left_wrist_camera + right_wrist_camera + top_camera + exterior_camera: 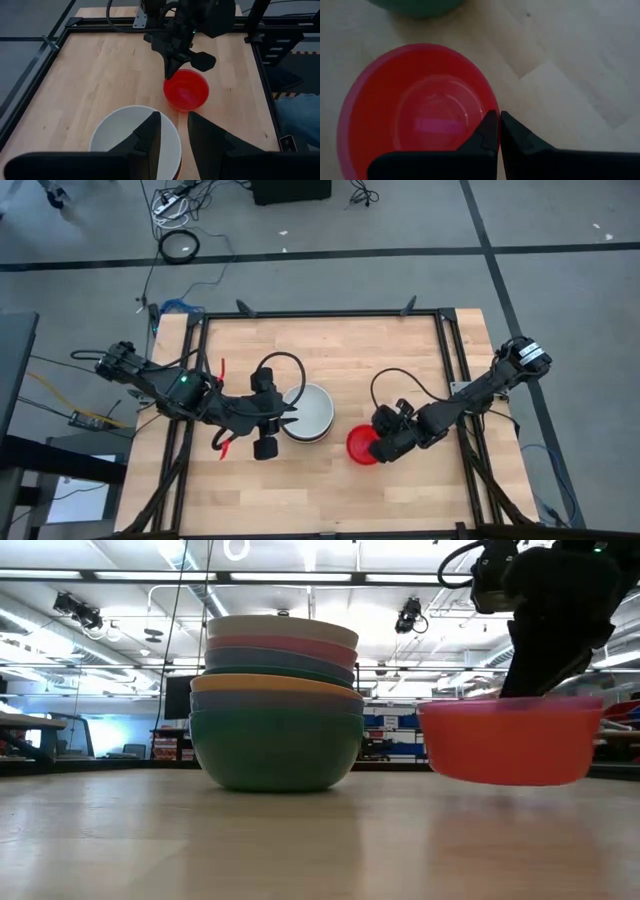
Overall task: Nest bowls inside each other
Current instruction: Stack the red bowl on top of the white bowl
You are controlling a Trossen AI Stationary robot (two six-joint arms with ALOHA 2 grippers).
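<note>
Next, I put both bowls down with my right gripper and pinch only the inner bowl's rim [468,703], because an inner bowl rises together with the red bowl around it.
A stack of nested bowls [275,705], white one on top [310,412] and a teal one at the bottom, stands on the wooden table. My left gripper [172,117] hangs open above the white bowl's rim [170,131] on the stack's left side, touching nothing. To the stack's right is the small red bowl [360,445], with my right gripper [496,116] shut on its rim. In the low view the red bowl [510,740] hangs a little above the tabletop, slightly tilted. My right gripper pinches the red bowl's rim [490,107] on the side toward the table's right edge, one finger inside the bowl and one outside. The fingers [517,135] come slanting down from the right. The bowl hangs mouth up, slightly tilted, apparently just clear of the table.
A black frame [320,315] runs round the wooden tabletop. Bare wood lies behind the bowls [330,355] and in front of them [320,495]. My right arm [190,20] reaches in from the right.
</note>
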